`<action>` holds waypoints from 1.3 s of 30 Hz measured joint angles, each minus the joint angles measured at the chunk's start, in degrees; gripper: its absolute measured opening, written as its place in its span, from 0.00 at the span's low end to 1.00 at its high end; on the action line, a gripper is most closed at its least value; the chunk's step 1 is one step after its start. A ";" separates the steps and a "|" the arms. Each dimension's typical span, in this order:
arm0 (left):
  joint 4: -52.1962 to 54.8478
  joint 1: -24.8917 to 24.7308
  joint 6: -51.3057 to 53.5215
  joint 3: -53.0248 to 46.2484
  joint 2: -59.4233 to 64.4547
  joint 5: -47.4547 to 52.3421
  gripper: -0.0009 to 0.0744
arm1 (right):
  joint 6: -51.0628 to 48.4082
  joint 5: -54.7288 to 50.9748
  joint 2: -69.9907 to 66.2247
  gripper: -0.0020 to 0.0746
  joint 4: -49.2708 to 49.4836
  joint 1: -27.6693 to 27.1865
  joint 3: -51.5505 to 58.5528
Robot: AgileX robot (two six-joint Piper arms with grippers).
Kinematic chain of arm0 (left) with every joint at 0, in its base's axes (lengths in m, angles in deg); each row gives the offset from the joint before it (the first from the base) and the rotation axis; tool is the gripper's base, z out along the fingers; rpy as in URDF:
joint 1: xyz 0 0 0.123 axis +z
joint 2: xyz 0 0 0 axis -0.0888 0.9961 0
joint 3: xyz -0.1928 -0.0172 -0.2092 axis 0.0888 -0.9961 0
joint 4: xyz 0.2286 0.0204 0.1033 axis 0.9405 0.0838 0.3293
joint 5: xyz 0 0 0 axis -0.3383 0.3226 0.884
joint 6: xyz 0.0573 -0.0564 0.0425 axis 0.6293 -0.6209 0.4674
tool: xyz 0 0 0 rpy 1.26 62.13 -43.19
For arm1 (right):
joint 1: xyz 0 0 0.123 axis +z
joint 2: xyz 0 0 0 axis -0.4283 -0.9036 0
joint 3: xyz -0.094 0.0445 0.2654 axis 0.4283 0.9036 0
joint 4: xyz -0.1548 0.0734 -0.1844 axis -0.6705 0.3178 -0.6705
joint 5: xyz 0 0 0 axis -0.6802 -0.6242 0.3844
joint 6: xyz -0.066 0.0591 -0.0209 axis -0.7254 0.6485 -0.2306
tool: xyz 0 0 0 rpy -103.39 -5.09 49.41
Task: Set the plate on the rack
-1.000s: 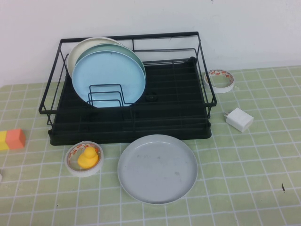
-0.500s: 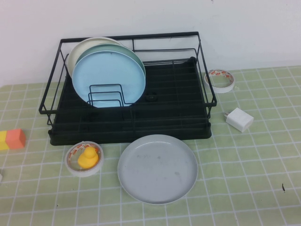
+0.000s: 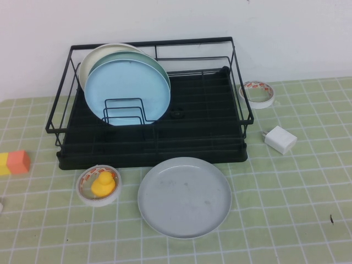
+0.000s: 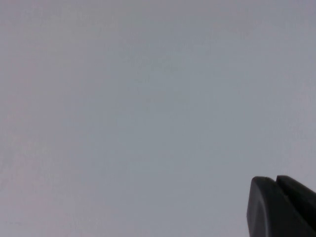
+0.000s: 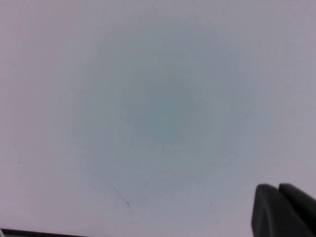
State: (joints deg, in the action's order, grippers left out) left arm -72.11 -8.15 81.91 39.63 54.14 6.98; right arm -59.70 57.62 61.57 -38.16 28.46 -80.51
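The pale grey plate's edge [image 3: 139,200] faces the yellow duck, opposite the plate's edge for my right gripper. My left gripper will close on it.
The pale grey plate [image 3: 184,197] lies flat on the green checked table, just in front of the black wire rack [image 3: 192,132]. The rack holds a cream, a pale green and a light blue plate [image 3: 127,91] upright at its left end. Neither arm shows in the high view. My left gripper [image 4: 275,180] shows only in the left wrist view, fingers together, against a blank pale wall. My right gripper [image 5: 277,188] shows only in the right wrist view, fingers together, also against a blank pale surface. Neither holds anything.
A tape roll with a yellow duck [image 3: 98,185] inside sits left of the grey plate. An orange and yellow block [image 3: 14,163] lies at the far left. A white charger [image 3: 280,139] and another tape roll [image 3: 257,93] lie right of the rack.
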 joint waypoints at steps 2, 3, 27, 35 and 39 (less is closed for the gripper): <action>0.00 0.00 -0.43 0.13 0.00 1.37 0.01 | 0.00 0.28 0.00 0.02 0.10 0.00 0.00; 0.00 0.00 -0.60 1.19 0.00 4.45 0.01 | -0.10 0.28 0.00 0.02 0.10 0.00 0.00; -8.11 0.00 1.78 27.02 25.12 73.57 0.01 | -8.66 -59.02 -35.05 0.02 12.95 0.00 -29.34; -9.77 0.00 0.05 22.31 25.12 74.48 0.01 | -14.77 -55.78 -49.17 0.02 23.32 0.00 -28.93; -10.31 0.00 -0.03 22.29 25.12 72.60 0.01 | -26.63 -55.14 -58.75 0.02 37.32 0.00 -29.45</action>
State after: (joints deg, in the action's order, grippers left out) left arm -82.42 -8.15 81.87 61.91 79.26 79.58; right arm -86.34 2.48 2.82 -0.84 28.46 -109.97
